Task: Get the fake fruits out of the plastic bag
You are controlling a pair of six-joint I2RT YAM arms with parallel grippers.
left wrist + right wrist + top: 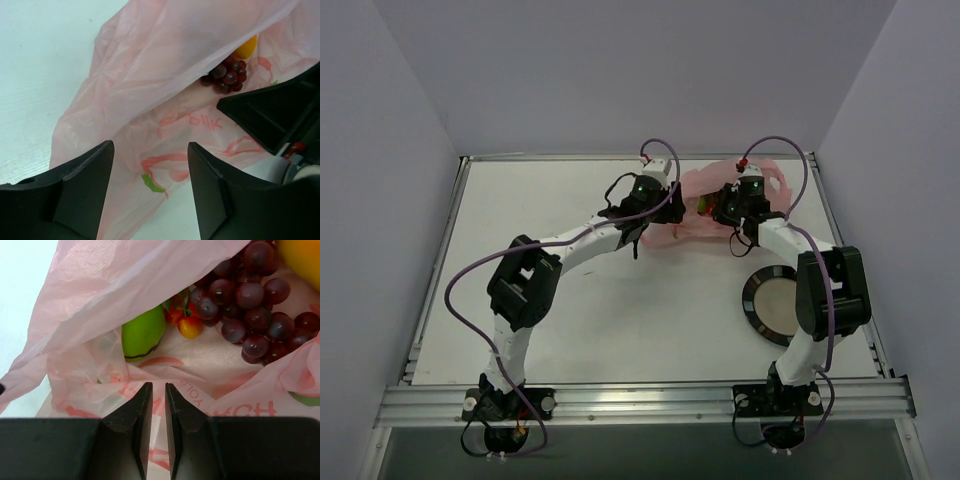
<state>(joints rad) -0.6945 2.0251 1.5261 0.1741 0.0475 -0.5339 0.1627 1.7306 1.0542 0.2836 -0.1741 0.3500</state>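
Observation:
The top layer of the bag hangs over the green fruit, so next my left gripper slips under the upper layer's edge (pixel 120 131) and holds it up while my right gripper reaches in.
The pink plastic bag (pixel 692 228) lies at the back of the table, its mouth lifted. In the right wrist view the bag (pixel 115 285) holds a green round fruit (pixel 142 332), a purple grape bunch (pixel 250 295), an orange-yellow mango (pixel 302 257) and small red-orange fruits (pixel 187 322). My right gripper (pixel 158 390) is shut on the bag's lower edge, with film between its jaws. In the left wrist view the grapes (pixel 227 75) and mango (pixel 246 49) show under the bag's upper layer (pixel 150 75). My left gripper (pixel 150 165) is open above the bag's near edge and holds nothing.
A round black-rimmed plate (pixel 748 300) sits on the table right of centre, in front of the bag and next to the right arm. The right arm's black gripper body (pixel 275 112) is close to my left gripper. Walls enclose the table on three sides.

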